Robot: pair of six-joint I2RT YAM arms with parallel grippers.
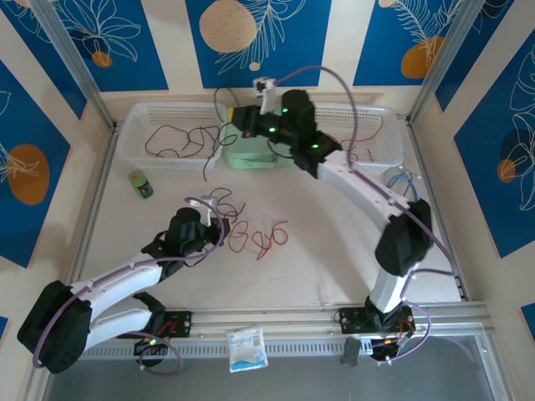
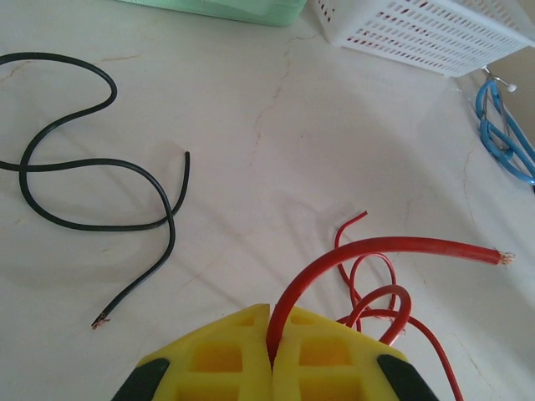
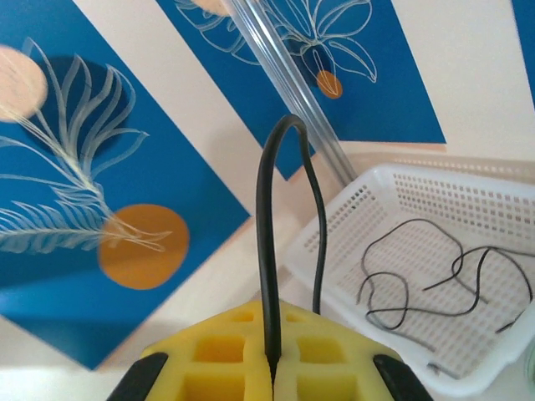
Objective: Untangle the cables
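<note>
Next, my right gripper should release the black cable inside the white basket, on the black cables [image 1: 197, 146] [image 3: 491, 288] near the green box. The held cable is not yet above the white basket, so it's too early to let go.
Several red cables [image 1: 259, 238] lie tangled mid-table. My left gripper [image 1: 222, 227] sits at their left edge, and its yellow fingers [image 2: 217, 359] are shut on one red cable [image 2: 376, 246] that arches up out of the closed jaws. A loose black cable [image 2: 84, 163] curls on the table behind it. Toward the back, my right gripper [image 1: 231, 124] hangs high, not yet above the left white basket [image 1: 134, 117]. It is shut [image 3: 272, 363] on a black cable [image 3: 267, 251] that loops up and drops down behind. More black cables [image 3: 410, 292] lie in the left white basket [image 3: 401, 192].
A pale green box [image 1: 251, 154] stands between the two white baskets. Red cables [image 1: 359, 149] lie in the right white basket. A light-blue stethoscope [image 1: 401, 180] rests at the right, a small green object [image 1: 140, 184] at the left, a white packet [image 1: 247, 348] by the near rail.
</note>
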